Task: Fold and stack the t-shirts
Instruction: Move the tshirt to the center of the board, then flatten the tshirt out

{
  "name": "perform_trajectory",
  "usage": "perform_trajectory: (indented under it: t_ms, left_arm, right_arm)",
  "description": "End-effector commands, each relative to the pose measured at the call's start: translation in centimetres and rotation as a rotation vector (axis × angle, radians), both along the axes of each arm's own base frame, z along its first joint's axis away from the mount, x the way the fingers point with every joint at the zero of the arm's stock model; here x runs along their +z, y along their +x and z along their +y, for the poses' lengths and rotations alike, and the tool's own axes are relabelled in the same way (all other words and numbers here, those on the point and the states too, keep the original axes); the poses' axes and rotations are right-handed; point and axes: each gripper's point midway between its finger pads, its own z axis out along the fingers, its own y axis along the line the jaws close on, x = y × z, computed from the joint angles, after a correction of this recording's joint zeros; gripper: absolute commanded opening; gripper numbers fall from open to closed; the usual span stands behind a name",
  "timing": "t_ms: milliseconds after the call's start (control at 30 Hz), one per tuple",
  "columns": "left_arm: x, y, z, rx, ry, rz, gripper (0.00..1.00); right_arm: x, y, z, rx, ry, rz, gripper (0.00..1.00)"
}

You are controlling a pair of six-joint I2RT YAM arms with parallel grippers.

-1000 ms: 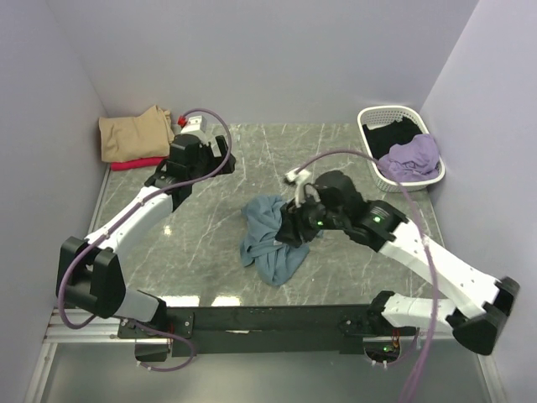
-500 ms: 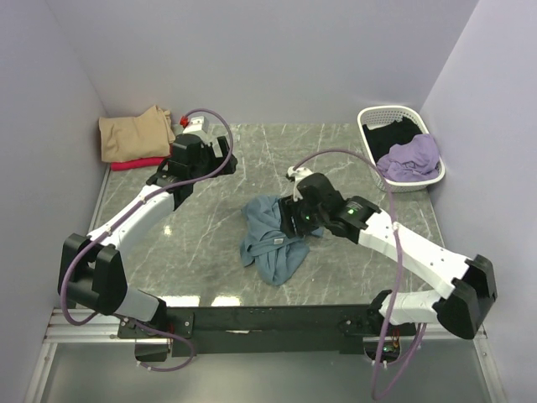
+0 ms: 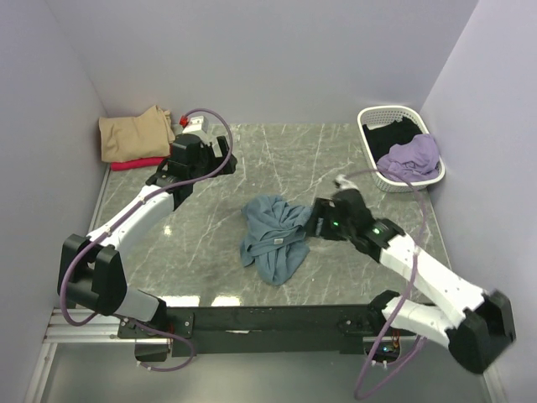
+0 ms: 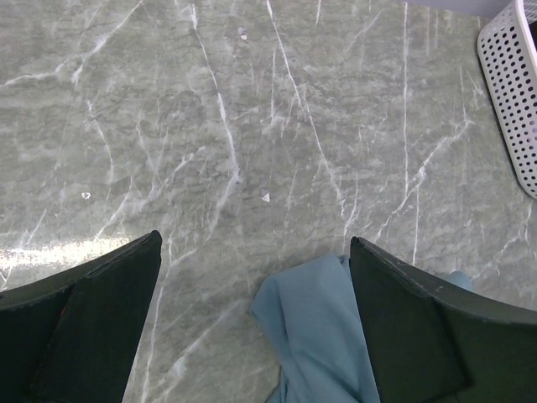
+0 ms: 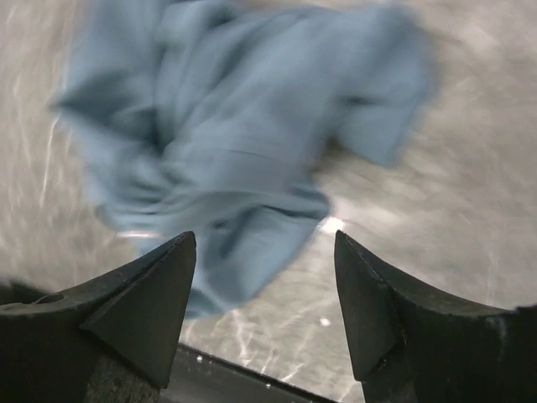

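Note:
The teal-blue t-shirt is in a crumpled pile, so next my right gripper takes its end [image 5: 388,96] nearest the basket and lifts it high before folding.
A dusty teal-blue t-shirt [image 3: 275,237] lies crumpled in the middle of the marble table; it also shows blurred in the right wrist view [image 5: 235,126] and at the bottom of the left wrist view [image 4: 323,327]. My right gripper [image 3: 317,225] [image 5: 264,237] hovers just right of the shirt, open, with nothing between its fingers. My left gripper [image 3: 225,157] [image 4: 255,238] stands wide open over bare marble at the back left, well apart from the shirt. A folded tan t-shirt [image 3: 134,134] rests on a red one [image 3: 134,164] in the back left corner.
A white lattice basket [image 3: 388,109] [image 4: 513,92] stands at the back right, holding a lilac t-shirt [image 3: 411,157] and a black one [image 3: 393,133]. Lilac walls close in the table on three sides. The arms' black base rail [image 3: 268,323] runs along the near edge.
My right gripper has moved off from above the teal-blue shirt and drawn back to the right. The shirt has lain still on the table. The left arm has not moved.

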Motion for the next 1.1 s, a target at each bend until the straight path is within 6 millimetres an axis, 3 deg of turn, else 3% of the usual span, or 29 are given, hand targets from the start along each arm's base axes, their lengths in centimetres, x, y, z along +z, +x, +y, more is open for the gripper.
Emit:
perform_trajectory:
  t_ms: [0,167,233,267,300,333,367,433,467,533,567,633,667,800,967,1000,1067]
  left_arm:
    - [1.8,0.0,-0.4,-0.026,-0.023,-0.053,0.99]
    - [1.8,0.2,-0.7,-0.039,-0.032,-0.051,0.99]
    - [1.8,0.2,-0.8,-0.041,-0.033,-0.048,0.99]
    - [1.7,0.1,-0.8,-0.040,-0.034,-0.046,0.99]
    - [1.8,0.1,-0.8,-0.041,-0.034,-0.049,1.00]
    - [1.7,0.1,-0.8,-0.041,-0.033,-0.046,0.99]
    - [1.7,0.1,-0.7,-0.039,-0.031,-0.049,1.00]
    - [1.6,0.1,-0.8,-0.042,-0.030,-0.046,0.99]
    - [1.7,0.2,-0.7,-0.041,-0.028,-0.046,0.99]
    - [1.7,0.2,-0.7,-0.039,-0.029,-0.046,0.99]
    - [1.7,0.3,-0.7,-0.038,-0.028,-0.048,0.99]
    - [1.6,0.3,-0.8,-0.039,-0.027,-0.043,0.99]
    - [1.5,0.3,-0.7,-0.038,-0.025,-0.041,0.99]
    - [1.1,0.3,-0.7,-0.037,-0.016,-0.033,0.99]
    - [0.8,0.4,-0.7,-0.039,-0.008,-0.024,0.99]
    - [0.9,0.4,-0.7,-0.040,-0.008,-0.028,0.99]
    - [0.8,0.5,-0.7,-0.041,-0.005,-0.025,0.99]
  right_arm:
    - [1.4,0.6,-0.7,-0.145,0.314,-0.095,0.74]
    - [1.1,1.8,-1.7,-0.209,0.364,-0.154,0.74]
    - [-0.4,1.7,-1.6,-0.225,0.410,-0.138,0.73]
    - [0.7,2.8,-1.8,-0.236,0.465,-0.200,0.73]
    - [-0.7,2.7,-1.9,-0.262,0.490,-0.170,0.73]
    - [-0.8,3.0,-2.0,-0.272,0.512,-0.174,0.72]
    - [-0.1,3.9,-2.2,-0.285,0.548,-0.211,0.71]
    - [-1.1,4.6,-2.2,-0.312,0.545,-0.186,0.71]
    - [-0.3,5.2,-2.0,-0.300,0.562,-0.217,0.71]
    - [-0.9,5.9,-1.8,-0.303,0.560,-0.208,0.70]
    - [0.0,6.5,-1.5,-0.285,0.586,-0.241,0.70]
    - [-0.6,7.4,-1.5,-0.292,0.592,-0.225,0.68]
    - [0.1,7.8,-1.2,-0.268,0.619,-0.252,0.68]
    - [-0.9,9.7,-0.8,-0.255,0.612,-0.204,0.66]
    - [-0.5,11.4,-0.4,-0.207,0.626,-0.209,0.51]
    - [-0.6,11.7,0.0,-0.188,0.631,-0.196,0.40]
    - [-0.4,12.1,0.0,-0.177,0.640,-0.195,0.29]
